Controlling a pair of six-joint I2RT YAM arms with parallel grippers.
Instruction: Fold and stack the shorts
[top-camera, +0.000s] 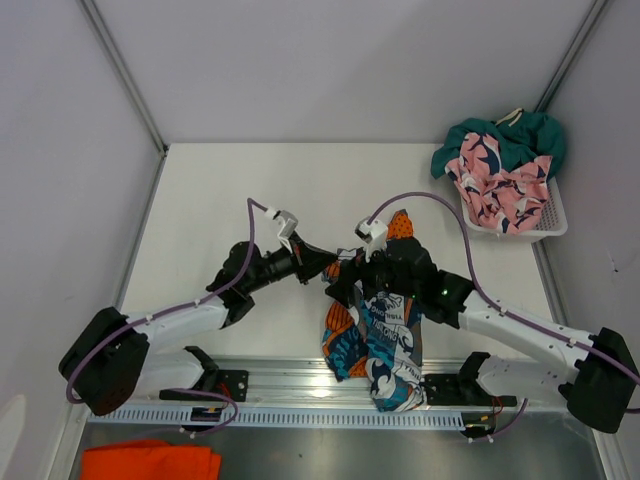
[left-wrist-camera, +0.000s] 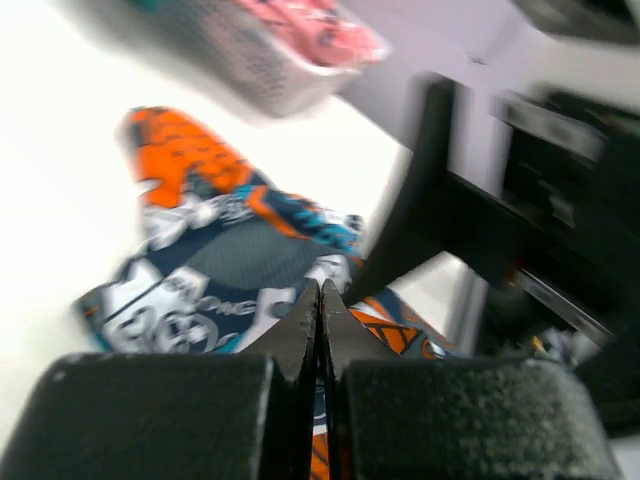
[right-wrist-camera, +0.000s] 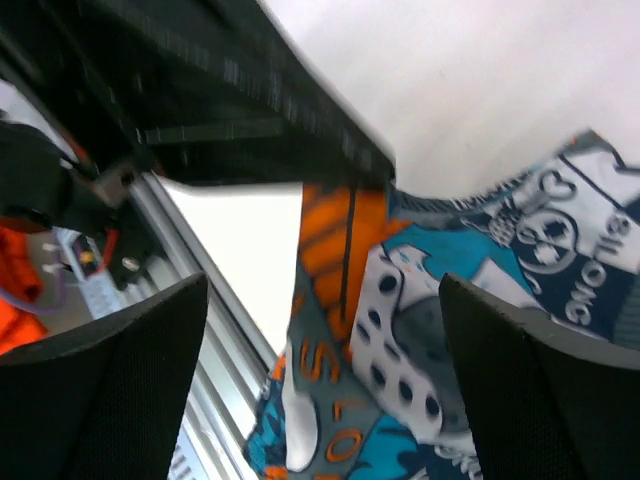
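My right gripper will grip the orange-lettered band (top-camera: 344, 277) (right-wrist-camera: 328, 335) of the graphic print shorts, just beside the orange end that my left gripper pinches.
The blue/orange/white graphic print shorts (top-camera: 385, 335) lie crumpled at the table's near middle and hang over the front rail. My left gripper (top-camera: 328, 264) is at their left edge. In the left wrist view (left-wrist-camera: 320, 288) its jaws are pressed together with orange cloth showing in the slit, pinching the shorts (left-wrist-camera: 230, 260). My right gripper (top-camera: 352, 283) hovers wide open over the same shorts (right-wrist-camera: 420, 340), empty (right-wrist-camera: 322, 285). The pink shark shorts (top-camera: 495, 185) and the teal green shorts (top-camera: 510, 135) sit in the basket at the back right.
A white mesh basket (top-camera: 548, 228) stands at the table's right edge and shows blurred in the left wrist view (left-wrist-camera: 250, 70). A plain orange cloth (top-camera: 150, 462) lies below the rail (top-camera: 300, 380) at the bottom left. Grey walls close off the table's back and sides.
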